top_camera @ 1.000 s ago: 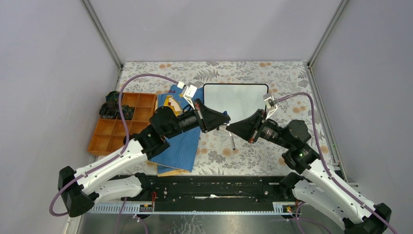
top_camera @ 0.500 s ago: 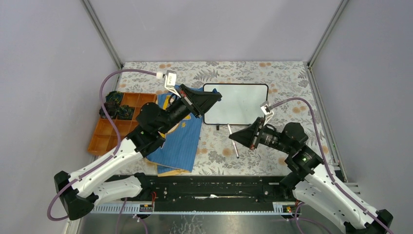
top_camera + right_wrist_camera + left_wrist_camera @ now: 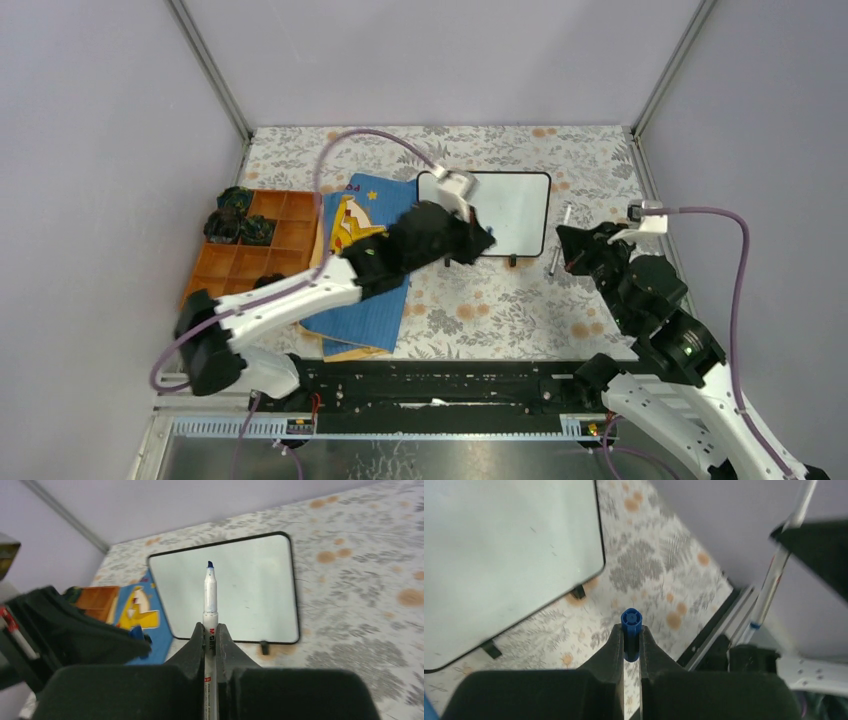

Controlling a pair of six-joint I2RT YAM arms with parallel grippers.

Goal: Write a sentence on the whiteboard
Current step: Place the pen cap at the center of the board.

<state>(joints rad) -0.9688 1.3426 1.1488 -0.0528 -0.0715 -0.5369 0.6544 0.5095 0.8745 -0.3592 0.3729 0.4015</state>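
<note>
The robot's left gripper should release the blue cap on the flowered table [image 3: 552, 310] [image 3: 638, 611] between the whiteboard and the near orange flowers.
The whiteboard [image 3: 515, 208] stands at the back middle of the table, and no sentence shows on its blank face. My right gripper [image 3: 566, 250] is shut on a white marker [image 3: 557, 242] just right of the board's near right corner. In the right wrist view the marker [image 3: 210, 597] points its bare blue tip at the board [image 3: 250, 587], held in the gripper [image 3: 210, 630]. My left gripper [image 3: 485, 240] hangs over the board's near edge. In the left wrist view it [image 3: 631, 630] is shut on a blue cap [image 3: 631, 621], with the board [image 3: 509, 555] at the upper left.
A blue cloth [image 3: 365, 290] with a yellow picture lies left of the board, partly under my left arm. An orange compartment tray [image 3: 240, 265] with dark items [image 3: 235, 225] sits at the far left. Grey walls close in the flowered table [image 3: 600, 160].
The two grippers met at the marker, then drew apart. My right gripper carried the marker right, beside the board's right edge. My left gripper swung over the board with the cap.
</note>
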